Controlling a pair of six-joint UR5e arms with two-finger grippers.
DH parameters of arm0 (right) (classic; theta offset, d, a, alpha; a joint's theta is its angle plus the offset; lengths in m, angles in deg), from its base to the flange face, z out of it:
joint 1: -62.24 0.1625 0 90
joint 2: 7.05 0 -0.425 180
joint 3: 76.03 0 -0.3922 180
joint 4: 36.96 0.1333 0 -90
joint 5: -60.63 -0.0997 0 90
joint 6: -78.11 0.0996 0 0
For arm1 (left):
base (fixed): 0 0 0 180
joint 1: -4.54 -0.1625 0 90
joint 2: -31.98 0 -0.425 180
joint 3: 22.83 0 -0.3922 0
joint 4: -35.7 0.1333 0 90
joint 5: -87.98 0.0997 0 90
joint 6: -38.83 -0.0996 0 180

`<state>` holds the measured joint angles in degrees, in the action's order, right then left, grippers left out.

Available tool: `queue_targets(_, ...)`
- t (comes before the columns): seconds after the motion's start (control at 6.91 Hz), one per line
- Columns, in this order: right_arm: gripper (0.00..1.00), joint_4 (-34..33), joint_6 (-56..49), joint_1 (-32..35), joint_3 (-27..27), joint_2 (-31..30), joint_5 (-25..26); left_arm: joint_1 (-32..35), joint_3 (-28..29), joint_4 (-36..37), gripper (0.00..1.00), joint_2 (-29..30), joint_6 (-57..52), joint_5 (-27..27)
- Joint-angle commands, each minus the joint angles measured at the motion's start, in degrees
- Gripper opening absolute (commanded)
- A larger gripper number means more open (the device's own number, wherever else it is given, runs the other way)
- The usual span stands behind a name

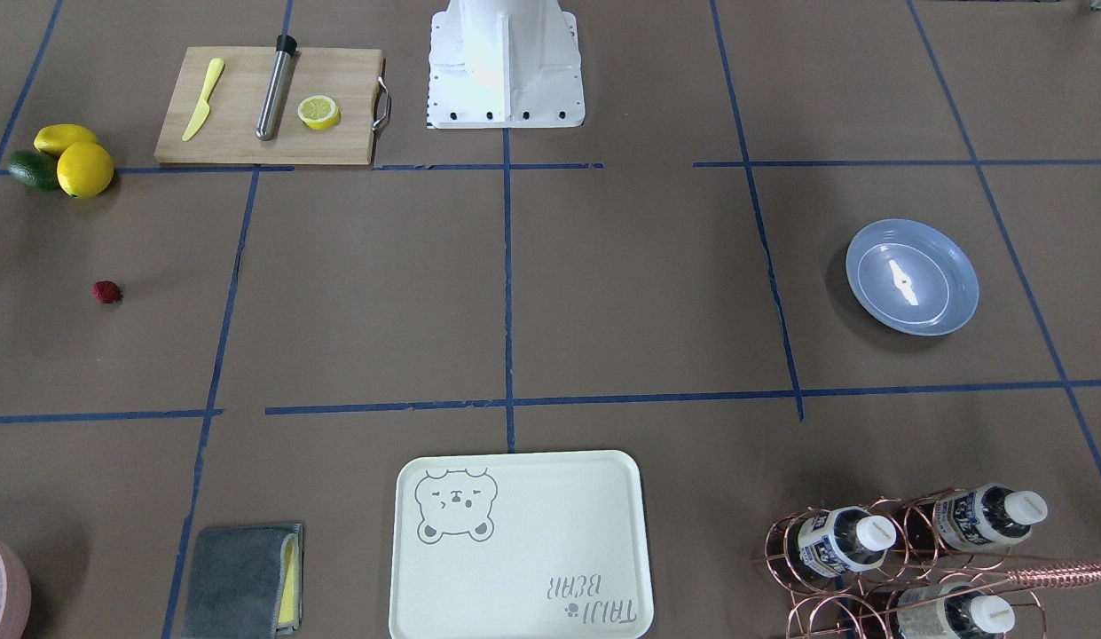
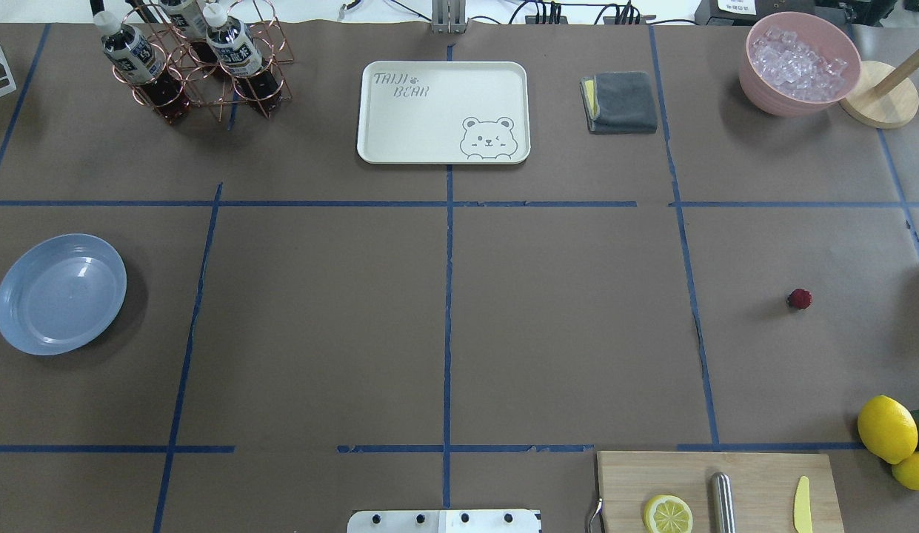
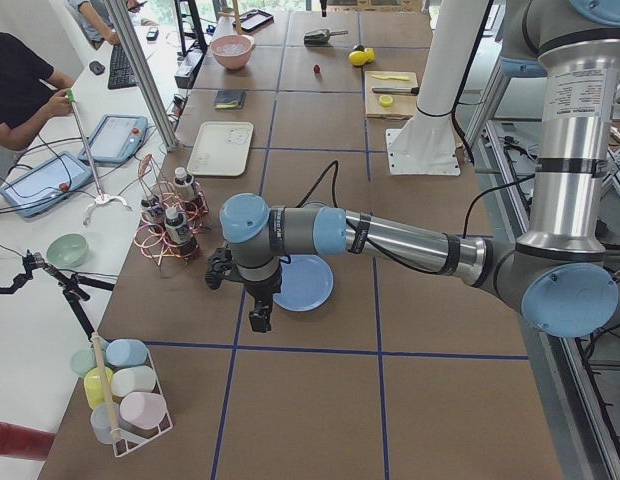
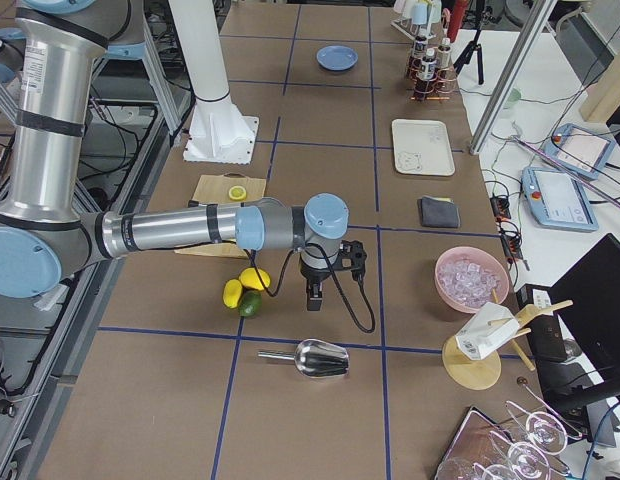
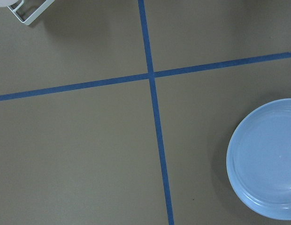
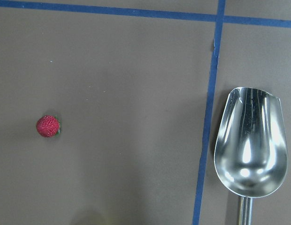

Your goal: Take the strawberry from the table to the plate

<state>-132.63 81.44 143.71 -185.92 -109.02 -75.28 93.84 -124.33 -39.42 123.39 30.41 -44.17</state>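
Observation:
I need to close my left gripper on the plate's rim [image 1: 978, 286] [image 5: 227, 161], on the side farthest away from the strawberry.
The strawberry [image 2: 799, 298], small and dark red, lies alone on the brown table [image 2: 563, 311] at the right; it also shows as strawberry [image 1: 107, 292] and strawberry [image 6: 48, 126]. Far across the table at the left sits the empty blue-grey plate [image 2: 61, 294], also seen as plate [image 1: 912, 277] and plate [image 5: 267, 159]. My left gripper [image 3: 260, 318] hangs above the table beside the plate [image 3: 308, 290]. My right gripper [image 4: 314, 293] hangs over the strawberry's area, next to the lemons. Both show only in side views, so I cannot tell if they are open or shut.
Two lemons and an avocado lie near the strawberry. A cutting board [image 2: 718, 492] holds a half lemon, metal rod and yellow knife. A metal scoop [image 6: 251, 145], bear-print tray [image 2: 443, 111], grey cloth [image 2: 620, 101], ice bowl [image 2: 798, 63] and bottle rack [image 2: 192, 59] stand around.

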Motion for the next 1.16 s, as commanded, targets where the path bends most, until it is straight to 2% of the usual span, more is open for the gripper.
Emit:
queue_targets(0.0,1.0,0.05,0.01,0.0,0.02,-0.07,0.03,0.08,-1.32,1.28,1.0,1.05,0.16,-0.04)
queue_targets(0.43,1.0,-0.04,0.1,-0.08,0.02,-0.07,-0.23,-0.18,-0.9,1.03,1.0,0.53,0.16,0.22)
queue_targets(0.58,1.0,-0.04,0.19,-0.08,0.02,-0.07,-0.32,-0.1,-2.2,0.68,1.0,0.26,-0.19,-1.77)
queue_targets(0.72,1.0,-0.04,0.27,-0.08,0.11,-0.16,-0.49,-0.44,-1.6,0.5,1.0,0.18,-0.28,-6.75)
queue_targets(0.87,1.0,-0.13,0.27,-0.08,0.11,-0.16,-0.49,-0.45,-1.59,-1.07,1.0,0.09,-0.28,-7.33)
queue_targets(1.01,1.0,-0.13,0.27,-0.08,0.11,-0.16,-0.49,-0.53,0.15,-7.43,1.0,-0.26,-0.11,-6.81)
